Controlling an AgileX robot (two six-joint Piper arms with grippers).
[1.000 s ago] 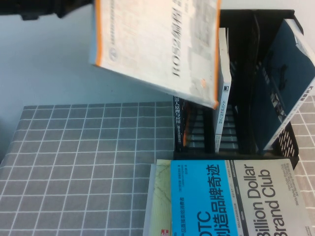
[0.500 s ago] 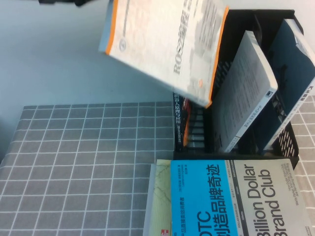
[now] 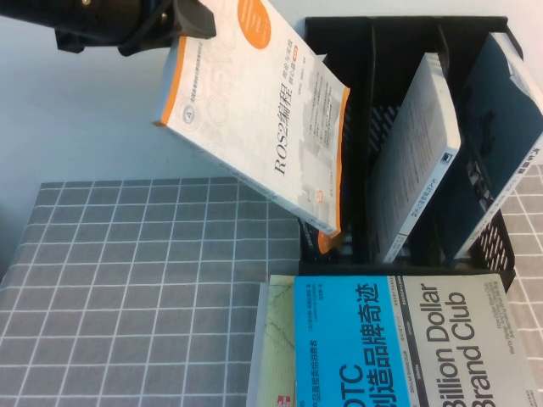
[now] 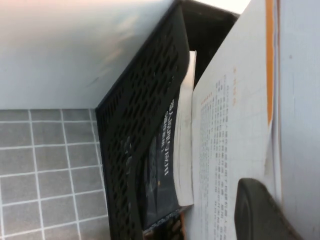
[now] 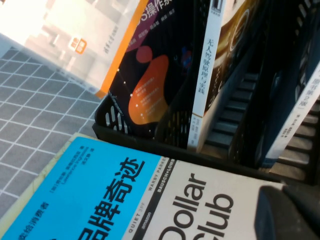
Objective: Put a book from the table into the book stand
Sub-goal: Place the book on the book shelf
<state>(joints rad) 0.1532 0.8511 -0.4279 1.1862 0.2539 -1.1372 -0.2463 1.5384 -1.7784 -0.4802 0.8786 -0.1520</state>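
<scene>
The robot's left hand will release the ROS book in the book stand's slot (image 3: pixel 343 200) between the stand's mesh side and the leaning white book.
My left gripper (image 3: pixel 188 20), at the top left of the high view, is shut on the upper edge of a white and orange ROS book (image 3: pixel 254 110). The book hangs tilted, and its lower corner reaches into the leftmost slot of the black book stand (image 3: pixel 399 30). In the left wrist view the book's page (image 4: pixel 230 125) lies against a dark book (image 4: pixel 162 160) inside the stand's mesh wall (image 4: pixel 132 130). My right gripper (image 5: pixel 290 215) shows only in the right wrist view, low over the white Billion Dollar Brand Club book (image 5: pixel 200 200).
A white book (image 3: pixel 416 170) and a dark blue book (image 3: pixel 492 136) lean to the right in the stand's other slots. A blue and white book (image 3: pixel 458 339) and a greenish one (image 3: pixel 271 339) lie at the front right on the grey checked cloth (image 3: pixel 127 280).
The ROS book has swung down and left, and its lower end is now in the leftmost slot. The left arm has come further into view. The white book in the middle slot tipped to the right.
</scene>
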